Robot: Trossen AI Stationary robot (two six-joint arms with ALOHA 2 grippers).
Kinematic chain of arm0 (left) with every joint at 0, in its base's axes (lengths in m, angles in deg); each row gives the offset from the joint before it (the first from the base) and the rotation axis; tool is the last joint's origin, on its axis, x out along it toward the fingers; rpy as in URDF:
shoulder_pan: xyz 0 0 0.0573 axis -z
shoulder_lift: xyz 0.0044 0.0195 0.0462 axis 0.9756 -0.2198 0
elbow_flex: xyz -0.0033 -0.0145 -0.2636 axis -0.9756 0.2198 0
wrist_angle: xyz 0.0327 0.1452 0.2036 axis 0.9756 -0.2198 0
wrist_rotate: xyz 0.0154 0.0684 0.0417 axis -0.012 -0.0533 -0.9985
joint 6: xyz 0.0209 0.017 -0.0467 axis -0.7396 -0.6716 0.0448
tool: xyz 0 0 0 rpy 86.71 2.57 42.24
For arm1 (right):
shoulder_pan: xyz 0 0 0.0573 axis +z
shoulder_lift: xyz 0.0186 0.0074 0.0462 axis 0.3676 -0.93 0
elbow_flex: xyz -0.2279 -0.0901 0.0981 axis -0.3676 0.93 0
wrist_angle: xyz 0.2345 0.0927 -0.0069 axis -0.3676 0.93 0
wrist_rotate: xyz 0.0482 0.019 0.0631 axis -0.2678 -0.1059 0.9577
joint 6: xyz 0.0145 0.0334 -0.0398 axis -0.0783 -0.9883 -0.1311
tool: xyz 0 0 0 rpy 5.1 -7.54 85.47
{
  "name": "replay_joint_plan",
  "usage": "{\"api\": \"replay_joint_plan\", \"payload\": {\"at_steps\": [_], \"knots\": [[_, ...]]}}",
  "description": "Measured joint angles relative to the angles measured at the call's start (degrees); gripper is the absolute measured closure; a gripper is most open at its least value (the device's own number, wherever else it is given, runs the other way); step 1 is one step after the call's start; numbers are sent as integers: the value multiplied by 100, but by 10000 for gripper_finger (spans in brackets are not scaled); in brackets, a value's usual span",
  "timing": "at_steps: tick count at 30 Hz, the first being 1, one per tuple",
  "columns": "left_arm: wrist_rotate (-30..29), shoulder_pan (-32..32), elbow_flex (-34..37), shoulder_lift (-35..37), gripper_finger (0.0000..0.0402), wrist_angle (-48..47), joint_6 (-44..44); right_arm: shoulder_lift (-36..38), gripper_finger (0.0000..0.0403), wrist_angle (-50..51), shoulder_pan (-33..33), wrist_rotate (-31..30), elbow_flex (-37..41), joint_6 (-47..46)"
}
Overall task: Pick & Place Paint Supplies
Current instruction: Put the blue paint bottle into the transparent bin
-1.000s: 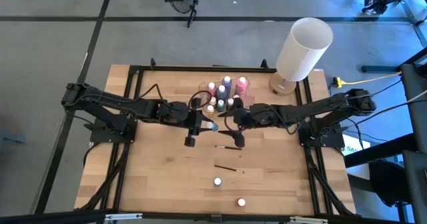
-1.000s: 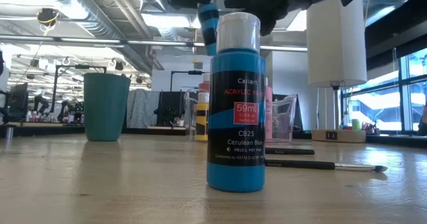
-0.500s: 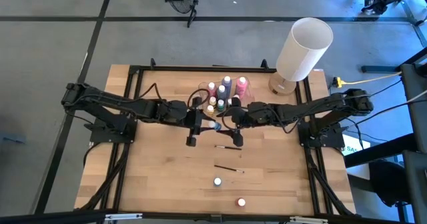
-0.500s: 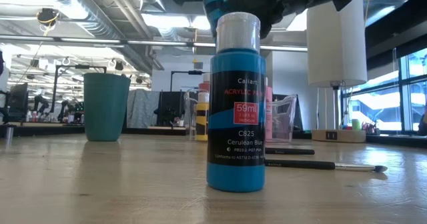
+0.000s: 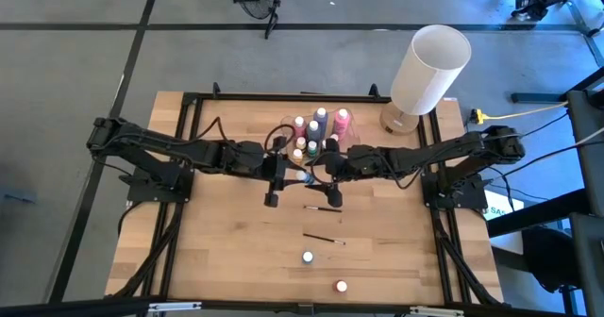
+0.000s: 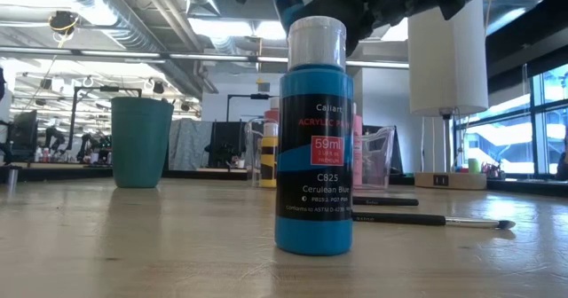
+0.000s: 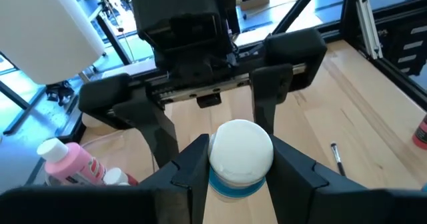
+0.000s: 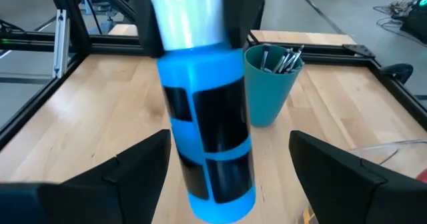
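The blue bottle leans in my left gripper, so my right gripper will hold the bottle's lower body [image 8: 220,179] before my left gripper gets a straighter grip.
A blue paint bottle [image 8: 207,137] with a white cap [image 7: 240,151] hangs above the table's middle, cap uppermost, with my left gripper [image 5: 294,176] shut on it. My right gripper [image 5: 321,172] faces it from the table's right and is open. Its two fingers [image 8: 137,174] stand on either side of the bottle's lower body with gaps showing. A second blue bottle [image 6: 313,138] stands on its base near the front edge. Beside it I see a red bottle [image 5: 341,286]. Two paintbrushes [image 5: 323,208] lie flat at mid-table. My left gripper pinches the blue bottle between its two fingers [image 7: 190,174], on the white cap [image 7: 230,187]. The fingers come nearly level from the table's left. The bottle is lifted clear of the table and leans a little, its base toward my right gripper.
Several paint bottles [image 5: 319,128] cluster at the far middle by a clear cup [image 6: 377,156]. A teal cup [image 8: 270,84] holds brushes. The big white lamp [image 5: 429,67] stands at the far right corner. Bare wood lies at the near left.
My left gripper has tipped upward a little, and the held bottle has swung higher with it. My right gripper has edged toward the bottle from the table's right and stayed open.
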Motion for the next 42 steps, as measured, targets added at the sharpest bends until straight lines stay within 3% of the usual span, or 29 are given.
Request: {"api": "replay_joint_plan", "payload": {"at_steps": [6,12,27,32,42], "knots": [[4,0,0,0,285,86,-44,-52,100,-17,-24,0,2,9],[4,-2,0,0,285,90,-48,-52,130,-10,-25,0,2,5],[-11,-4,0,0,285,65,-37,-52,284,120,-20,20,2,15],[-8,-4,0,0,285,63,-33,-52,288,120,-20,39,2,13],[-180,9,0,6,210,61,-215,-48,290,120,-26,127,2,-57]]}}
